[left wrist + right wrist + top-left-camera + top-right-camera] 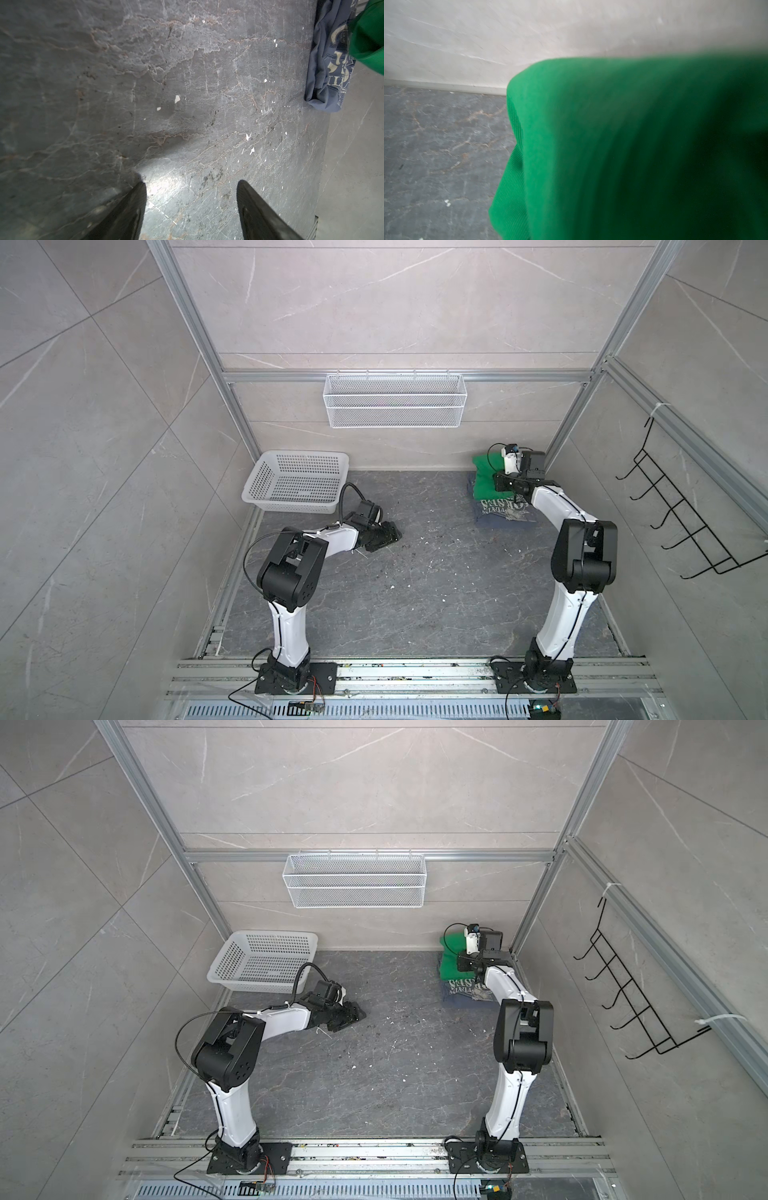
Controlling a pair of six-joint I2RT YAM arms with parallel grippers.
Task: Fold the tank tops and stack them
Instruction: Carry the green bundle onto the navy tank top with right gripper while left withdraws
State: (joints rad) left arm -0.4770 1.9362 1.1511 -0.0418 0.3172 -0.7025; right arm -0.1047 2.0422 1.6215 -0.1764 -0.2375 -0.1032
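Observation:
Next, my right gripper lets go of the green tank top across the middle of the folded slate-blue tank top point(502, 498).
The slate-blue tank top point(505, 514) point(465, 991) lies folded at the back right of the dark table, white lettering up. The green tank top point(484, 479) point(451, 966) hangs bunched from my right gripper above it. My right gripper point(501, 483) reaches down into the green cloth and is shut on it; green fabric point(612, 145) fills the right wrist view and hides the jaws. My left gripper point(392, 535) point(191, 182) hangs open and empty low over the bare table at the left. The left wrist view shows both tops point(326, 68) point(367, 41) far off.
A white perforated basket point(257, 485) point(226, 965) stands at the back left, just behind the left arm. A white wire basket point(395, 400) hangs on the back wall. A black wire rack point(681, 510) is fixed to the right wall.

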